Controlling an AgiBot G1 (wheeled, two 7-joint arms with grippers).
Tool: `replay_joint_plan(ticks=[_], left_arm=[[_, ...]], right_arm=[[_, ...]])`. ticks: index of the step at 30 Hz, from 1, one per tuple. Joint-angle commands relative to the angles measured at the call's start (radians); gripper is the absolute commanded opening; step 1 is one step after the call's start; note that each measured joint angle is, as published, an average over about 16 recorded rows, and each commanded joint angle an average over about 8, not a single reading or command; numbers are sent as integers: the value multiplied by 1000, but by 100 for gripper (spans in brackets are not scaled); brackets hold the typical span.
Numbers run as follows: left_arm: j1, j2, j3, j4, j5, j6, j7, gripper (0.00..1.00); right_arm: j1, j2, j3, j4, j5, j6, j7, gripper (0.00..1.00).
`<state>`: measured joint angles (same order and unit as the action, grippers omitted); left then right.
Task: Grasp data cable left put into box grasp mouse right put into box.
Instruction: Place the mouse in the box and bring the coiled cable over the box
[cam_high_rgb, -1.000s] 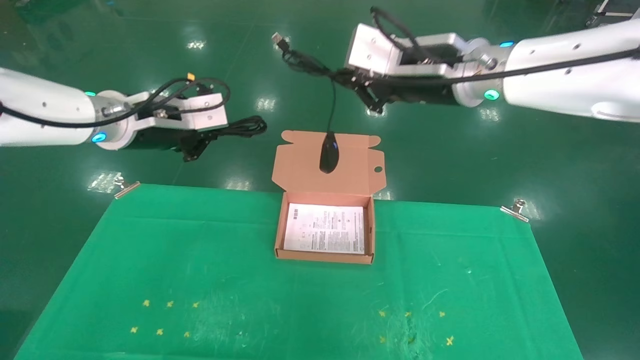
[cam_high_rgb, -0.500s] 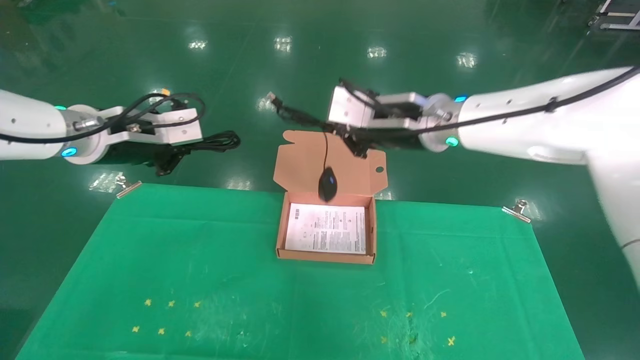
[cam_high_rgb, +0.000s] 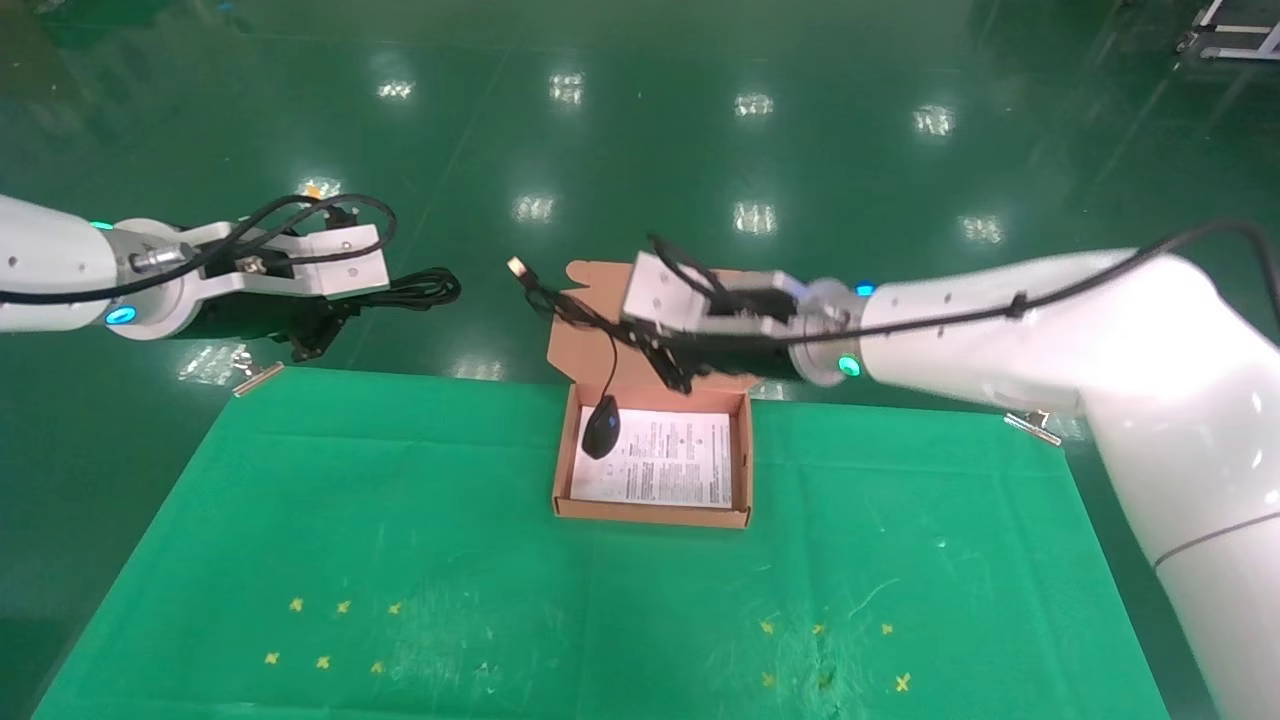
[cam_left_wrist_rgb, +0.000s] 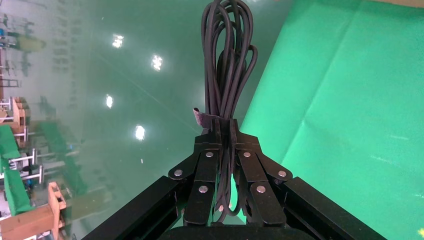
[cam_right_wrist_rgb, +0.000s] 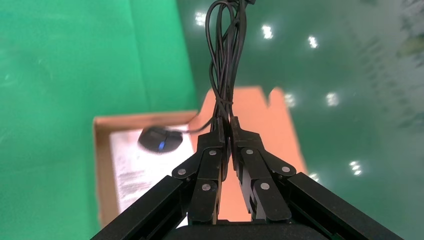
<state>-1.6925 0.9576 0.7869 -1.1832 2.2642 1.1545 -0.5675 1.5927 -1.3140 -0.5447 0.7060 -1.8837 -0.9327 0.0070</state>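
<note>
Next, my right gripper sets the mouse's bundled cord, now held over the box's rear edge, on the white sheet's rear corner (cam_high_rgb: 702, 434) across from the mouse.
The box (cam_high_rgb: 648, 516) stands open at the cloth's far edge, lid (cam_high_rgb: 575, 345) folded back, white sheet inside. My right gripper (cam_high_rgb: 655, 350) hovers over its rear edge, shut on the bundled cord (cam_high_rgb: 575, 308) of the mouse (cam_high_rgb: 601, 427). The mouse hangs low at the sheet's left rear corner; I cannot tell if it touches. The right wrist view shows the mouse (cam_right_wrist_rgb: 160, 140), the cord (cam_right_wrist_rgb: 227, 55), my gripper (cam_right_wrist_rgb: 225, 122) and the box (cam_right_wrist_rgb: 102, 165). My left gripper (cam_high_rgb: 340, 315) is left of the box, off the cloth, shut on the data cable (cam_high_rgb: 420, 290); the left wrist view shows cable (cam_left_wrist_rgb: 227, 60) and gripper (cam_left_wrist_rgb: 226, 125).
A green cloth (cam_high_rgb: 400, 520) covers the table, held by metal clips at the far left corner (cam_high_rgb: 253, 378) and far right corner (cam_high_rgb: 1030, 420). The cord's silver USB plug (cam_high_rgb: 517, 266) sticks out left of the lid. Small yellow crosses (cam_high_rgb: 330, 635) mark the near cloth.
My right arm has come down and toward me, lowering the dangling mouse from in front of the lid into the box. The left arm has sunk slightly with the data cable.
</note>
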Motion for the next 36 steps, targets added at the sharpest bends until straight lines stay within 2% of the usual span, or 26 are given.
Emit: replay_joint_plan(ticks=[1, 14, 15, 22, 23, 36], left_arm=[[1, -1, 0, -5, 2, 1, -4, 0], [3, -2, 0, -10, 5, 2, -9, 0], [3, -2, 0, -10, 5, 2, -9, 0], [3, -2, 0, -11, 5, 3, -9, 0], [3, -2, 0, -11, 5, 3, -9, 0], [16, 12, 1, -7, -10, -10, -3, 0]], right_arm=[[-17, 0, 1, -9, 5, 6, 7, 0], [-27, -34, -45, -153, -27, 60, 32, 1], [-26, -37, -50, -160, -24, 64, 33, 8], [-26, -44, -72, -182, -5, 79, 33, 94], [-27, -43, -73, -182, -3, 80, 33, 100], [-45, 11, -80, -85, 35, 53, 44, 100]])
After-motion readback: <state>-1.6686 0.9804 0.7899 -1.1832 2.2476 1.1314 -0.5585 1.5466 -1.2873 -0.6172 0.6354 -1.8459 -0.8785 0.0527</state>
